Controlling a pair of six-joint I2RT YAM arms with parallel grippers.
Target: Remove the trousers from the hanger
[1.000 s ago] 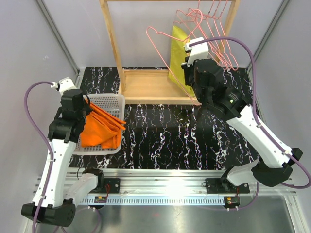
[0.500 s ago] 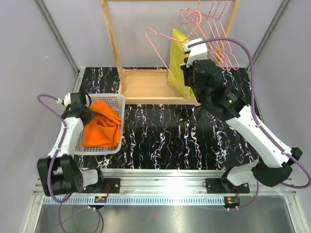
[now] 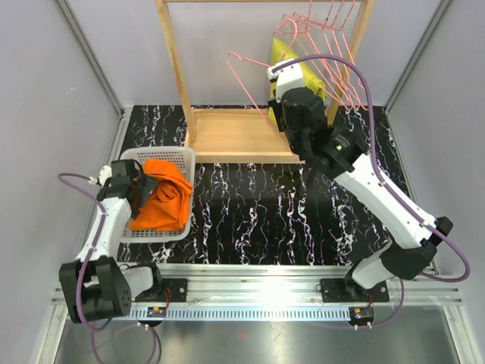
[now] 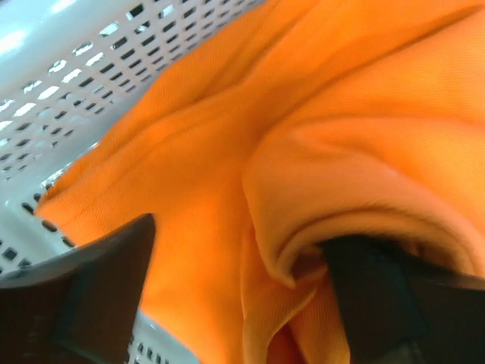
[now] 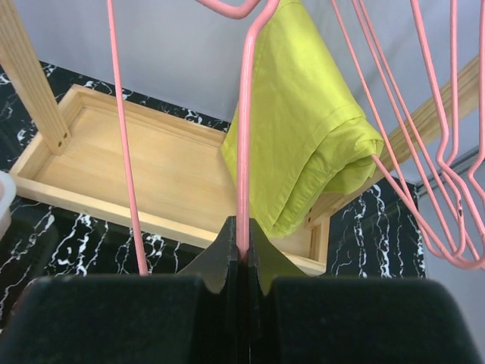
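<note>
Next, my right gripper releases the bare pink hanger, hanging from the wooden rack next to the yellow-green garment (image 3: pixel 247 44).
The orange trousers (image 3: pixel 161 203) lie bunched in the white basket (image 3: pixel 180 155), off any hanger. My left gripper (image 3: pixel 141 189) sits low over them and is open: in the left wrist view its fingers (image 4: pixel 98 288) stand wide apart with folds of the trousers (image 4: pixel 303 136) loose between them. My right gripper (image 3: pixel 285 105) is raised at the wooden rack and is shut on the wire of a pink hanger (image 5: pixel 244 152), which is bare and rises straight up from the pinched jaws. In the top view that hanger (image 3: pixel 241 55) slants out to the left of the rack's other hangers.
The wooden rack (image 3: pixel 173 68) has a tray base (image 3: pixel 235 136). Several pink hangers (image 3: pixel 333 45) hang from its top bar, and one carries a yellow-green garment (image 5: pixel 303 114). Basket wall (image 4: pixel 68 83) is close to the left fingers. Grey walls close in both sides.
My left arm came down into the basket with the trousers and its gripper opened, letting them go. My right arm shifted left and slightly down with the hanger.
</note>
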